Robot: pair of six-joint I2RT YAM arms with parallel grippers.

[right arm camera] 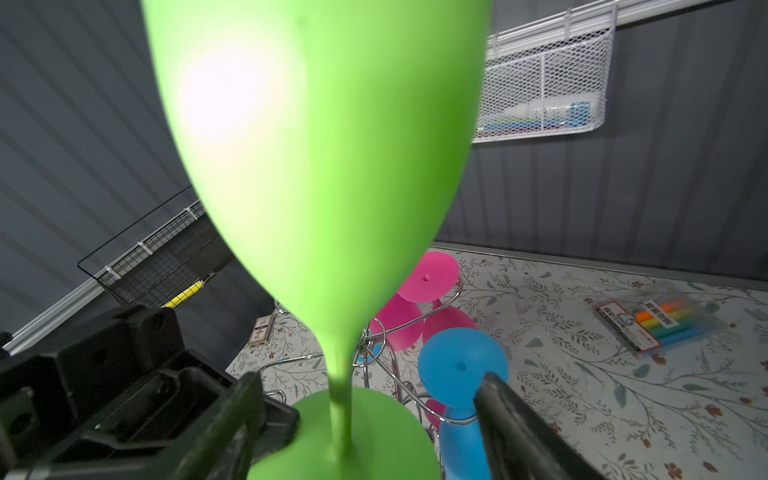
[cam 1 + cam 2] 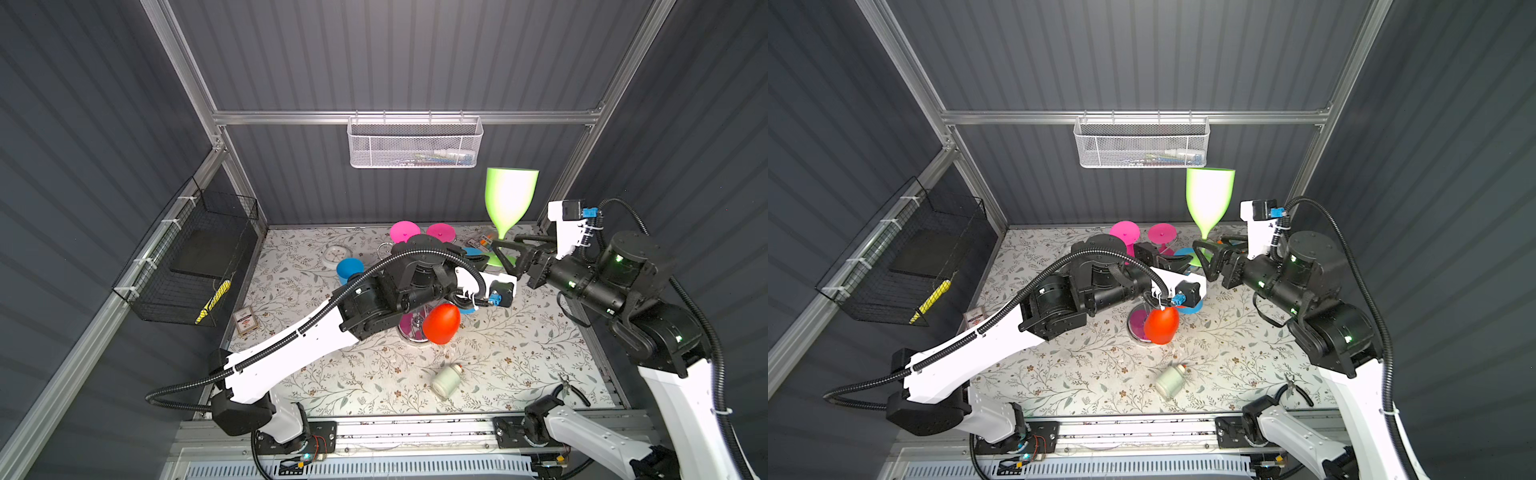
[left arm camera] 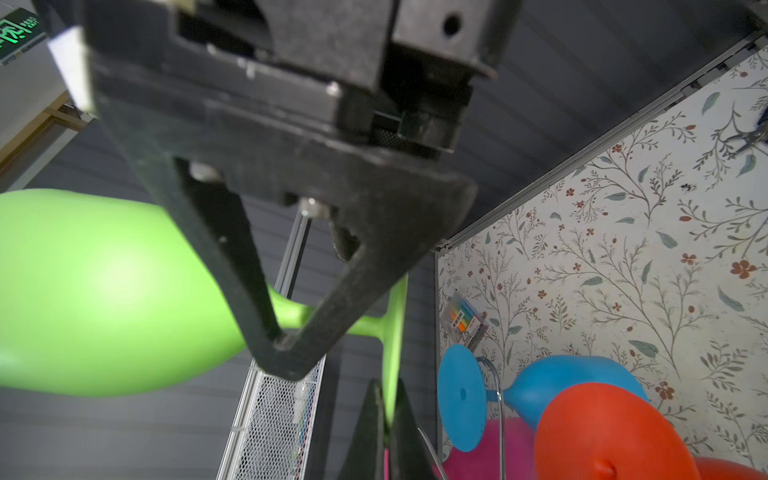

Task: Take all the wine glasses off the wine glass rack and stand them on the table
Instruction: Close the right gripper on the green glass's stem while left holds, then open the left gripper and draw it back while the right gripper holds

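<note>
The lime-green wine glass has my left gripper on its foot, so next my right gripper takes its stem (image 1: 340, 392) and tips the bowl's rim to my left gripper.
A lime-green wine glass (image 2: 510, 195) (image 2: 1209, 195) stands upright in the air, clear of the wine glass rack (image 2: 411, 330) (image 1: 386, 365). My left gripper (image 2: 484, 261) (image 3: 388, 419) is shut on the rim of its round foot (image 3: 395, 324). My right gripper (image 2: 506, 249) (image 1: 370, 415) is open, one finger on each side of the thin stem (image 1: 340, 390), touching neither side. On the chrome rack still hang pink glasses (image 2: 404, 232), one blue glass (image 2: 350, 268) and a red glass (image 2: 441, 323); another blue glass stands on the mat. My left arm hides most of the rack.
A white mesh basket (image 2: 415, 145) hangs on the back rail just left of the green bowl. A black wire basket (image 2: 187, 257) is on the left wall. On the floral mat lie a white bottle (image 2: 446, 380), pliers (image 2: 571, 388), a card box (image 2: 245, 320) and a marker pack (image 1: 648, 324).
</note>
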